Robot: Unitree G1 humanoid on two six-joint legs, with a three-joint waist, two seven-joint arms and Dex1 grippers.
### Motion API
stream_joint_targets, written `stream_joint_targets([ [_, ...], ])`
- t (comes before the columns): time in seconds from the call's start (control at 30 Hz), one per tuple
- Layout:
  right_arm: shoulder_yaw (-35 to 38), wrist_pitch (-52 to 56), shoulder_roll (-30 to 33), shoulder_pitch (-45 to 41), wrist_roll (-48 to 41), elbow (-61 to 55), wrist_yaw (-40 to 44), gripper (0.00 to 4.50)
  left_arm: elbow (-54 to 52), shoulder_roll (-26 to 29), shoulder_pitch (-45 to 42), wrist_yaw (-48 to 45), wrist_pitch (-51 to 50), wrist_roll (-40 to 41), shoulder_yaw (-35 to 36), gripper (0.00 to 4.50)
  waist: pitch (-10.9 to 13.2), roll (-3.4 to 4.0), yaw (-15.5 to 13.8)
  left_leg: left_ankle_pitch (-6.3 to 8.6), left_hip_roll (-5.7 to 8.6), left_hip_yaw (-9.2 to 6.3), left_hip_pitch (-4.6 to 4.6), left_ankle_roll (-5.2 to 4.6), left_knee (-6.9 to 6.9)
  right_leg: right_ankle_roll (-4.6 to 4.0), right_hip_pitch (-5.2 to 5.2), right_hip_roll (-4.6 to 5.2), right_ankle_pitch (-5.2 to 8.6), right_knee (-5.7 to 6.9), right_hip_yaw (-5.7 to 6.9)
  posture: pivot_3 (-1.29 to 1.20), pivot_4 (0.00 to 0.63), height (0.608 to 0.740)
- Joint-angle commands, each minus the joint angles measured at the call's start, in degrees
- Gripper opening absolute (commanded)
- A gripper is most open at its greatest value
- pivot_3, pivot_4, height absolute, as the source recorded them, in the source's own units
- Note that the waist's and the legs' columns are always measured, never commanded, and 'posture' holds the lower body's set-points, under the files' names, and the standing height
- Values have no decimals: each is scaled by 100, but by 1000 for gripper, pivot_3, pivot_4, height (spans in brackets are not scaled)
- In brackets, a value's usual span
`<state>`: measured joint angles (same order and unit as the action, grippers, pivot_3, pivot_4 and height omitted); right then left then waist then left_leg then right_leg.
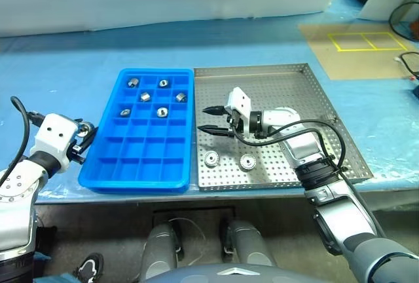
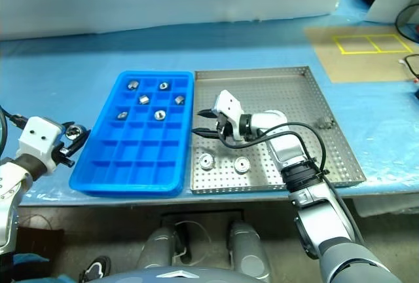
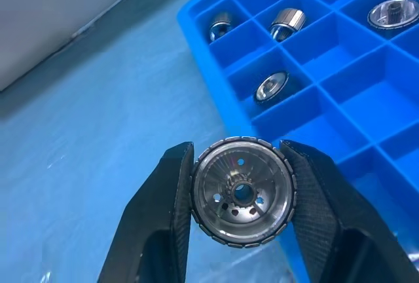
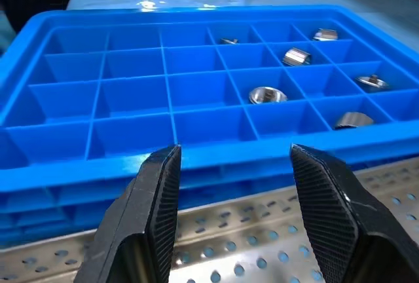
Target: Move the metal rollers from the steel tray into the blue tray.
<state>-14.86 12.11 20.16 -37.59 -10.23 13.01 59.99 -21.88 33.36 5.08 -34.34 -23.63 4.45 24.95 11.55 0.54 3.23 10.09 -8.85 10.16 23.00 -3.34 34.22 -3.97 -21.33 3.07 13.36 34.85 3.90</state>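
The knurled roller will leave my left gripper in the compartment (image 1: pixel 112 147) just behind the blue tray's front outer corner compartment.
The blue tray (image 1: pixel 141 158) lies to the left of the steel tray (image 1: pixel 314 99), rim against rim. Several metal rollers (image 1: pixel 161 109) sit in the blue tray's far compartments. Two more rollers (image 1: pixel 211 158) (image 1: pixel 247 161) lie on the steel tray's perforated floor near its front. My left gripper (image 1: pixel 84 135) hovers just outside the blue tray's left rim, shut on a knurled roller (image 3: pixel 242 191). My right gripper (image 1: pixel 204 118) is open and holds nothing. It is low over the steel tray's left part and points at the blue tray's rim (image 4: pixel 196 158).
A brown sheet (image 1: pixel 360 44) marked with yellow tape lies at the back right, with cables (image 1: pixel 406 67) beyond the steel tray's right side. A pale blue sheet (image 1: pixel 59 67) covers the table. The table's front edge runs just below both trays.
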Motion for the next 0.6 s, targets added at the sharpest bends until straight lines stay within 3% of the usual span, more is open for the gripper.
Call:
stream_joint_targets([
  [0.03, 93, -91, 24, -119, -40, -120, 48, 2691, -286, 38, 31, 60, -150, 148, -117, 1728, 0, 0, -68, -5, 0, 0, -1, 8, -1, 0, -1, 0, 0, 1, -2, -283, 150, 740],
  [0.33, 110, -11, 66, 52, -59, -331, 2, 2691, -316, 55, 161, 0, -240, 373, -648, 1728, -2, -3, -87, -8, -1, 6, 16, 11, -10, -1, -29, -4, -1, 0, -11, -315, 150, 740],
  [0.6, 136, 17, 134, 109, -57, -406, -55, 2691, -287, 184, 327, -81, -278, 470, -590, 1728, -2, -3, -78, -9, -4, 13, 21, 12, -14, -1, -44, -7, -1, 0, -17, -328, 150, 740],
])
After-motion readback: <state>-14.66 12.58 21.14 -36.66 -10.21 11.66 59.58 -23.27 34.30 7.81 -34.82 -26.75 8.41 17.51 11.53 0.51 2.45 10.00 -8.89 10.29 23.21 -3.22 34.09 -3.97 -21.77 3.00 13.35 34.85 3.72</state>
